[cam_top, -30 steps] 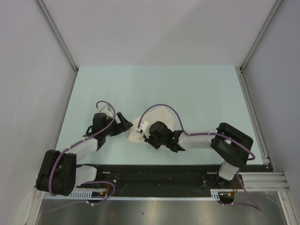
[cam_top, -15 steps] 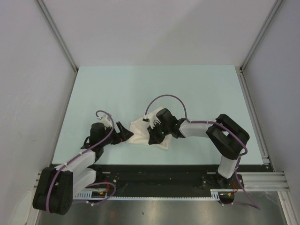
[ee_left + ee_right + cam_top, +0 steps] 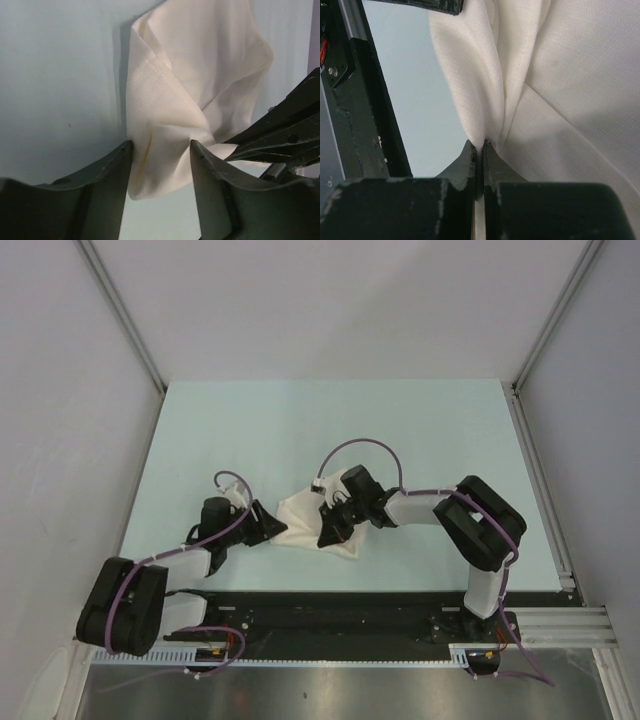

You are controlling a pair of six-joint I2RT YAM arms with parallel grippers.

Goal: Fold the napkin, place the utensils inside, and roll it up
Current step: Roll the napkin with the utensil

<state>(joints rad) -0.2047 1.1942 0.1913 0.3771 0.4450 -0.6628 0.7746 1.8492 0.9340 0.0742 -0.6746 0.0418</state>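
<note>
The napkin's corner at my left gripper is crumpled, far from my right gripper's pinch, so next I open my right gripper and pinch the napkin's fold [image 3: 294,531] beside that corner.
The cream-white napkin [image 3: 300,520] lies bunched near the front middle of the pale green table. In the left wrist view the napkin [image 3: 200,85] is crumpled, with one corner between my left gripper's [image 3: 161,150] open fingers. My left gripper [image 3: 268,524] sits at the napkin's left edge. My right gripper [image 3: 481,146] is shut on a pinched fold of the napkin [image 3: 560,90]. In the top view my right gripper [image 3: 328,536] is over the napkin's near middle. The spoon is not in view.
The table [image 3: 330,430] has a black rail [image 3: 330,605] along its near edge and metal frame posts at both sides. The right arm's link [image 3: 470,525] lies to the right of the napkin.
The right gripper stayed shut and turned in place on the napkin. The left gripper moved down and right to the napkin's left corner.
</note>
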